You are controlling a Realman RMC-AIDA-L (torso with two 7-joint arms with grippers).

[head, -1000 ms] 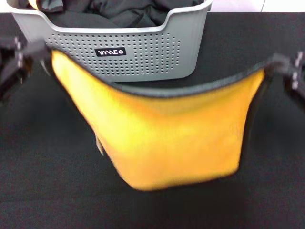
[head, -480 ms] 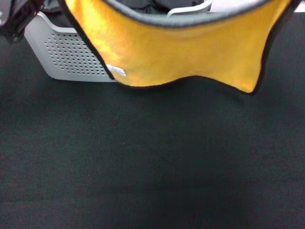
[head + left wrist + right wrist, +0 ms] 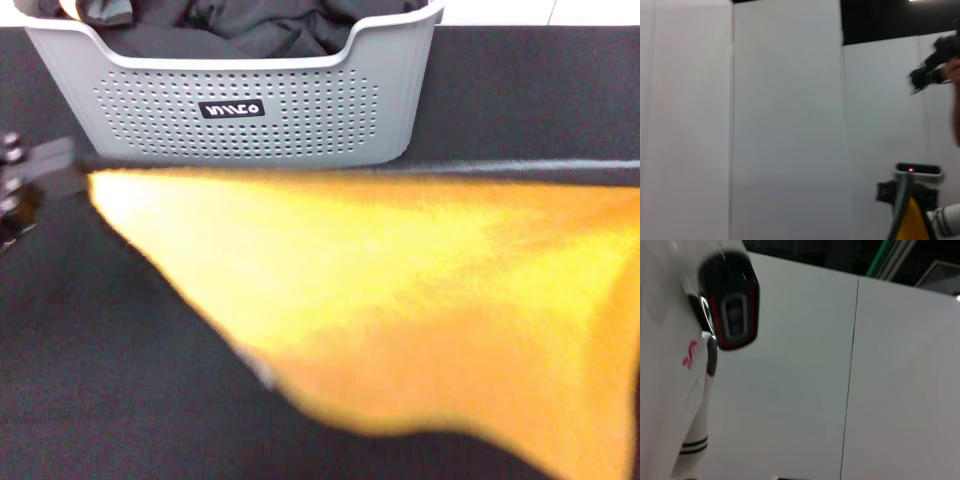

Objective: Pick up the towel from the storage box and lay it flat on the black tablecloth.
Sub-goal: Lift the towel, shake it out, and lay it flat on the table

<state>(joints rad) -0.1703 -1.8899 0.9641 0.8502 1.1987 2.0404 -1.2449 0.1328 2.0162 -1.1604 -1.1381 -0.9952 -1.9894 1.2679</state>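
Next, I release the towel, which hangs stretched over the black tablecloth, from my left gripper on the black tablecloth (image 3: pixel 318 277) in front of the storage box.
The towel (image 3: pixel 400 290) is stretched wide, orange-yellow side facing me, its black-edged top edge running level just in front of the storage box (image 3: pixel 300 110). It hangs over the black tablecloth (image 3: pixel 90 370). My left gripper (image 3: pixel 60 170) is shut on the towel's left top corner. My right gripper is beyond the right edge of the head view. It shows far off in the left wrist view (image 3: pixel 905 192), with an orange towel corner (image 3: pixel 914 222) hanging from it.
Plain dark cloths (image 3: pixel 240 25) lie in the storage box, which stands at the back of the tablecloth. The wrist views show mostly white wall panels (image 3: pixel 785 125) and my white body (image 3: pixel 670 390).
The towel was swung up and away over the box half a second ago. It has now come back down and toward me, spread much wider, with both grippers farther apart.
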